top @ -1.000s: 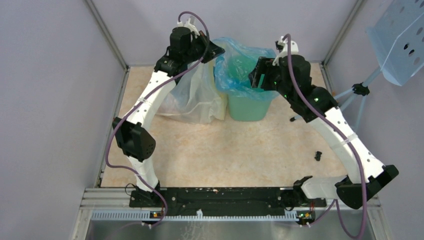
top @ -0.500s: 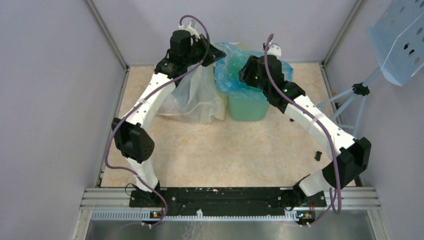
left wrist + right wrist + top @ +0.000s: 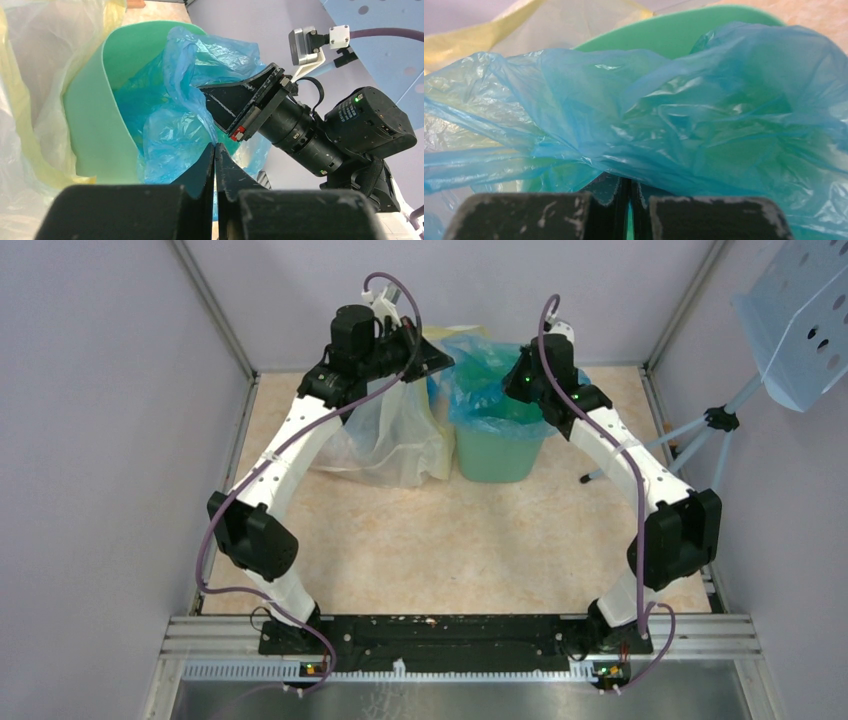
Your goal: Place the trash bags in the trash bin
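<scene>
The bunched blue trash bag is pinched close together by my grippers, so my left gripper needs to take its edge (image 3: 449, 398) beside the sack and my right gripper the opposite edge.
The mint-green trash bin (image 3: 498, 455) stands at the back of the table, right of centre. The blue trash bag (image 3: 480, 365) lies crumpled over its mouth and partly inside. My left gripper (image 3: 432, 358) is at the bin's left rim, shut, its tips pinched on a fold of the bag (image 3: 175, 135). My right gripper (image 3: 522, 380) is over the bin's right rim, shut on the bag (image 3: 674, 115), which spills over its tips (image 3: 630, 180). The left wrist view shows the bin wall (image 3: 95, 125) and the right gripper (image 3: 205, 89) biting the bag.
A clear-and-yellowish plastic sack (image 3: 385, 435) stands against the bin's left side, under my left arm; it also shows in the left wrist view (image 3: 40, 60). A tripod (image 3: 650, 440) with a blue perforated panel (image 3: 800, 310) stands at the right wall.
</scene>
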